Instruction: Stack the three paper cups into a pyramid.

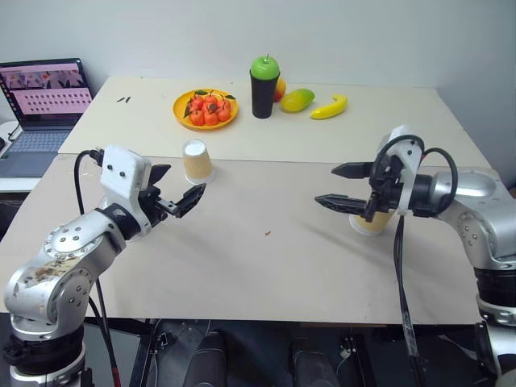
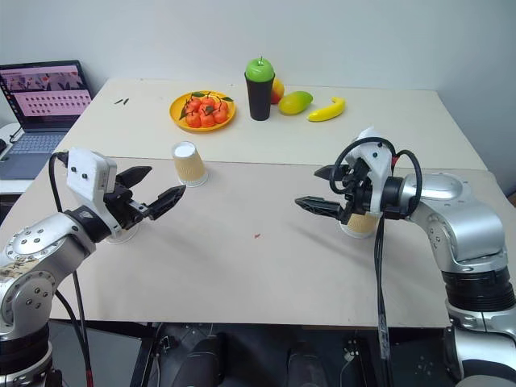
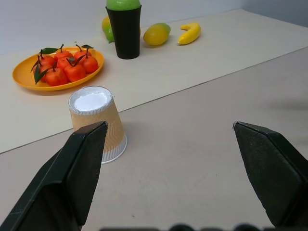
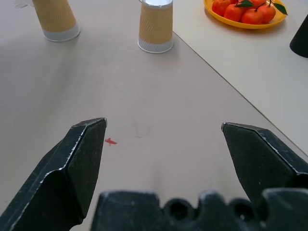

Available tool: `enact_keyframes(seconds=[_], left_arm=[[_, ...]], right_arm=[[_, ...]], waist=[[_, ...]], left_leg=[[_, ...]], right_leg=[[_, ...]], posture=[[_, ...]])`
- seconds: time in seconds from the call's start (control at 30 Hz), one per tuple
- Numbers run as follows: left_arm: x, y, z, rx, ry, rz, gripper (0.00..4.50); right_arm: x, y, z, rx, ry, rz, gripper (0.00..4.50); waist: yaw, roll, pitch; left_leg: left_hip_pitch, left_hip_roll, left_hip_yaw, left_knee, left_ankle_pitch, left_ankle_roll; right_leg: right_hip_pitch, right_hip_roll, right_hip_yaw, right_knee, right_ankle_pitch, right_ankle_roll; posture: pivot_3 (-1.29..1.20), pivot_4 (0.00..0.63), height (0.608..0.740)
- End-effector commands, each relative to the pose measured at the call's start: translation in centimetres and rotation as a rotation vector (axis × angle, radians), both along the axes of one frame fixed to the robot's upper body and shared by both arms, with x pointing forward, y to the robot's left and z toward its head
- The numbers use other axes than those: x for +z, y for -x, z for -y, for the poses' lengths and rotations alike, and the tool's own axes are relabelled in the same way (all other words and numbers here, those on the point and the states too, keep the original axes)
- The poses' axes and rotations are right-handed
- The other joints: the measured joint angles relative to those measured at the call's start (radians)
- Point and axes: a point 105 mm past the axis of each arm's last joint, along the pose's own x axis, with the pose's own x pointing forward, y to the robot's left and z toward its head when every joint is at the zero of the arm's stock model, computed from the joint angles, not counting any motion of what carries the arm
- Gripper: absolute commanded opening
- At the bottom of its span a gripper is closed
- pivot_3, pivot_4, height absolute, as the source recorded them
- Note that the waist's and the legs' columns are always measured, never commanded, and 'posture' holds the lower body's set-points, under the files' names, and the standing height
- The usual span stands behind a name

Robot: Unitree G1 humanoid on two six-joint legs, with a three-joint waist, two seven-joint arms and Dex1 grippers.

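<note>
My left gripper needs to move next to the paper cup by the table seam near the orange plate, and then close on that cup's upper half (image 1: 196, 156) (image 3: 95, 115).
Three tan paper cups stand upside down on the table. One cup (image 1: 197, 161) is near the table seam, just beyond my left gripper (image 1: 181, 184), which hovers open and empty with the cup (image 3: 96, 120) off to one finger's side. A second cup (image 4: 55, 19) stands by my left arm, mostly hidden behind that hand in the head views. The third cup (image 1: 372, 223) sits on the right, partly hidden behind my right hand. My right gripper (image 1: 326, 185) is open and empty, pointing toward the table's middle. No cup rests on another.
On the far table are an orange plate (image 1: 179, 109) of tangerines, a black tumbler (image 1: 264, 89) with a green apple on top, a mango (image 1: 297, 100) and a banana (image 1: 329, 107). A laptop (image 1: 44, 97) stands at the far left. A small red speck (image 1: 267, 234) marks the near table.
</note>
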Motion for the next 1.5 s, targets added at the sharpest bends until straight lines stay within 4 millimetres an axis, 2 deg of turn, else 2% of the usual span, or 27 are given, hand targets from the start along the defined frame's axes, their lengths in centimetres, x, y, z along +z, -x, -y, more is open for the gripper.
enact_keyframes(seconds=[0.03, 0.17, 0.3, 0.43, 0.47, 0.53, 0.63, 0.93, 1.07, 1.33, 1.5], left_arm=[[1.6, -0.3, -0.1, 0.022, -0.015, 0.078, 4.47], [1.9, -1.4, -0.7, 0.084, 0.025, 0.087, 4.47], [2.1, -1.4, -0.7, 0.109, 0.054, 0.099, 4.47], [1.8, -2.0, -2.9, 0.325, 0.161, 0.113, 4.47], [1.5, -2.0, -2.9, 0.345, 0.159, 0.11, 4.47], [1.2, -2.0, -2.2, 0.356, 0.119, 0.122, 4.47], [0.9, -2.7, -2.4, 0.433, 0.178, 0.124, 4.47], [-1.5, -5.7, -0.8, 0.495, 0.216, 0.067, 4.47], [-2.1, -6.8, -0.9, 0.52, 0.196, 0.061, 4.47], [-2.5, -9.2, -0.4, 0.516, 0.173, 0.066, 4.47], [-2.0, -10.5, 0.5, 0.481, 0.17, 0.088, 4.47]], right_arm=[[1.6, 0.1, -0.1, 0.002, -0.009, 0.075, 4.5], [2.0, 0.3, -0.2, 0.004, -0.007, 0.089, 4.5], [2.1, 0.3, -0.4, 0.018, 0.001, 0.089, 4.5], [2.3, 0.1, -0.5, 0.019, 0.003, 0.098, 4.5], [2.3, 0.0, -0.5, 0.018, 0.001, 0.099, 4.5], [2.2, -0.3, -0.6, 0.012, -0.003, 0.102, 4.5], [2.2, -0.4, -0.8, 0.011, -0.006, 0.106, 4.5], [2.6, -0.1, -0.7, -0.011, -0.01, 0.127, 4.5], [2.6, 0.3, -0.5, -0.029, -0.009, 0.134, 4.5], [2.8, 0.8, -0.1, -0.065, -0.011, 0.148, 4.5], [2.9, 1.0, 0.0, -0.078, -0.013, 0.152, 4.5]], waist=[[0.0, 0.0, 0.0], [0.002, 0.0, 0.0], [0.0, 0.0, 0.0], [-0.002, 0.0, 0.0], [-0.001, 0.0, 0.0], [-0.001, 0.0, 0.0], [0.001, 0.0, 0.0], [0.003, 0.0, 0.0], [-0.001, 0.0, 0.0], [0.004, 0.0, 0.0], [0.004, 0.0, 0.0]], left_leg=[[0.0, 0.0, 0.0, 0.0, 0.0, 0.0], [0.0, 0.0, 0.0, 0.001, 0.0, 0.0], [0.0, 0.0, 0.0, -0.001, 0.0, 0.0], [0.0, 0.0, 0.0, 0.0, 0.0, 0.0], [0.0, 0.0, 0.0, 0.0, 0.0, 0.0], [0.0, 0.0, 0.0, 0.0, 0.0, 0.0], [0.0, 0.0, 0.0, 0.001, 0.0, 0.0], [0.0, -0.001, 0.0, 0.0, 0.0, 0.0], [0.0, 0.0, 0.0, 0.0, 0.0, 0.0], [0.0, -0.001, 0.0, 0.001, 0.0, 0.0], [0.0, -0.001, 0.0, 0.0, 0.0, 0.0]], right_leg=[[0.0, 0.0, 0.0, 0.0, 0.0, 0.0], [0.0, 0.0, 0.0, 0.0, 0.0, 0.0], [0.0, 0.0, 0.0, 0.0, 0.0, 0.0], [0.0, 0.0, 0.0, 0.0, 0.0, 0.0], [0.0, 0.0, 0.0, 0.0, 0.0, 0.0], [0.0, 0.0, 0.0, 0.0, 0.0, 0.0], [0.001, 0.0, 0.0, 0.0, 0.0, 0.0], [0.0, 0.0, 0.0, 0.0, 0.0, 0.0], [0.0, 0.0, 0.0, 0.0, 0.0, 0.0], [0.001, 0.0, 0.0, 0.0, 0.0, 0.0], [0.0, 0.0, 0.0, 0.0, 0.0, 0.0]], posture=[[0.0, 0.15, 0.735], [0.0, 0.15, 0.735], [0.0, 0.15, 0.735], [0.0, 0.15, 0.735], [0.0, 0.15, 0.735], [0.0, 0.15, 0.735], [0.0, 0.15, 0.735], [0.0, 0.15, 0.735], [0.0, 0.15, 0.735], [0.0, 0.15, 0.735], [0.0, 0.15, 0.735]])
